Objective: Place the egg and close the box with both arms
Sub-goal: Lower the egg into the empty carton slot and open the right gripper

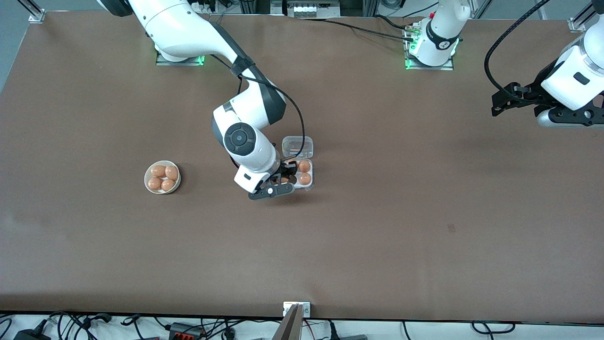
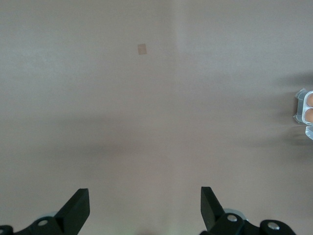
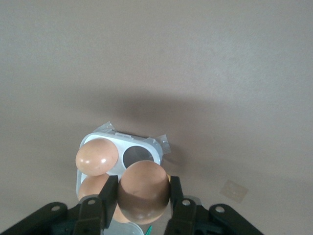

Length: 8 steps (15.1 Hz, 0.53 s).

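I have an egg for my right gripper to place. Next, I set it down in the tray's empty cup [image 1: 290, 181] [image 3: 137, 155] away from the open lid.
The box's white tray [image 1: 310, 173] sits mid-table with its clear lid [image 1: 297, 146] open and lying flat on the side farther from the front camera. Two eggs [image 1: 304, 165] fill the cups toward the left arm's end. My right gripper [image 1: 284, 176] is over the tray's other cups, shut on an orange-brown egg [image 3: 143, 192]. In the right wrist view the tray [image 3: 117, 136] shows three eggs [image 3: 97, 155] and one empty cup [image 3: 137, 155] just behind the held egg. My left gripper [image 1: 500, 101] waits open and empty over the left arm's end of the table; in its wrist view [image 2: 144, 208] the box [image 2: 305, 107] shows at the edge.
A round white bowl [image 1: 147, 175] with several eggs stands toward the right arm's end of the table, beside the box. A small tape mark [image 1: 451, 228] lies on the brown table nearer the front camera.
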Each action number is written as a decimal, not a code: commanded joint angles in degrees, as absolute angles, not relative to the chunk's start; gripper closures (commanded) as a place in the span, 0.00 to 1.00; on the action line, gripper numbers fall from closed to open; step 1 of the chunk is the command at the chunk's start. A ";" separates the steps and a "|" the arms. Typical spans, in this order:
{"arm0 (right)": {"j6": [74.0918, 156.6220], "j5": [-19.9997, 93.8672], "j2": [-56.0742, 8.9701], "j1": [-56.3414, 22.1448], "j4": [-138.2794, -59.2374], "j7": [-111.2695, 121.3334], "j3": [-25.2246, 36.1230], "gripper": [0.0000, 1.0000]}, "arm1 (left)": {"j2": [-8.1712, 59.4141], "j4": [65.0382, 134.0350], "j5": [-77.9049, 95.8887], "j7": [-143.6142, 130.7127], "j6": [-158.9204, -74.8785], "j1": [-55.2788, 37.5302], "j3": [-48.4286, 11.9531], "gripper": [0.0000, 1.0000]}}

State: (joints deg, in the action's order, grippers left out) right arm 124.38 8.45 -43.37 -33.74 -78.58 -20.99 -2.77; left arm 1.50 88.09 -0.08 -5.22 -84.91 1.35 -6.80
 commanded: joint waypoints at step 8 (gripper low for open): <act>126.64 8.96 -47.02 -36.47 -77.34 -24.87 -2.20 1.00 | 2.37 86.40 -0.62 -5.36 -84.11 2.55 -6.59 0.00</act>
State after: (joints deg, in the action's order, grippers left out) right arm 125.20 8.45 -45.64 -35.68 -78.58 -23.83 -2.77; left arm 1.50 88.09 -0.08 -5.22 -84.84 1.75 -6.47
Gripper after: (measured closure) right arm 0.533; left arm 0.000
